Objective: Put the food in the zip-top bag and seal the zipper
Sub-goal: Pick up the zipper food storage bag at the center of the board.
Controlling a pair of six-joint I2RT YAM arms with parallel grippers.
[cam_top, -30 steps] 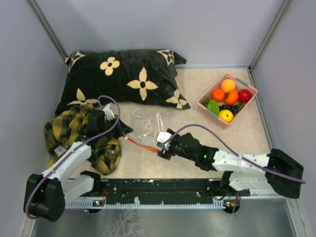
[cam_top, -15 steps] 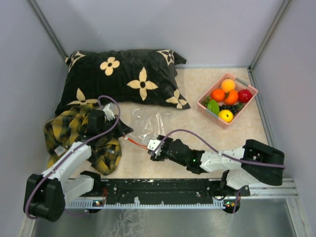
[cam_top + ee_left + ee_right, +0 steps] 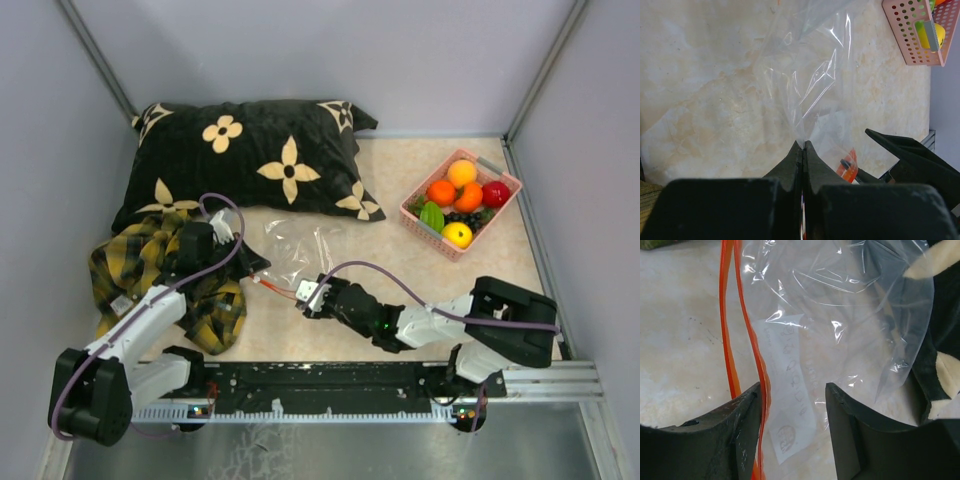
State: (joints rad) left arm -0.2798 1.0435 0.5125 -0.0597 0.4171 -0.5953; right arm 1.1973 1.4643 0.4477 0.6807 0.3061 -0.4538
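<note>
The robot's left gripper pins the bag's corner where both of the bag's orange strips meet, so once the right gripper holds one strip, the left gripper should take the other orange strip (image 3: pixel 726 335).
The clear zip-top bag (image 3: pixel 297 248) lies flat in front of the pillow, its red-orange zipper (image 3: pixel 279 291) along the near edge. My left gripper (image 3: pixel 250 267) is shut on the bag's left corner; the left wrist view shows the film (image 3: pixel 805 85) pinched between the closed jaws (image 3: pixel 803 145). My right gripper (image 3: pixel 306 297) is open at the zipper. In the right wrist view (image 3: pixel 792 390) one orange strip (image 3: pixel 758 357) runs along the inside of the left finger (image 3: pixel 737 432), with bag film (image 3: pixel 840 315) between the jaws. The food, oranges (image 3: pixel 441 192), apple (image 3: pixel 496 194) and lemon (image 3: pixel 458 234), sits in the pink basket (image 3: pixel 415 215).
A black flowered pillow (image 3: pixel 250 160) lies behind the bag. A yellow-black plaid cloth (image 3: pixel 140 265) lies under my left arm. The pink basket (image 3: pixel 912 40) stands at the far right. Grey walls close in the table on three sides.
My right gripper has moved left and low along the table to the bag's zipper edge. The left gripper has kept its hold and has not moved.
</note>
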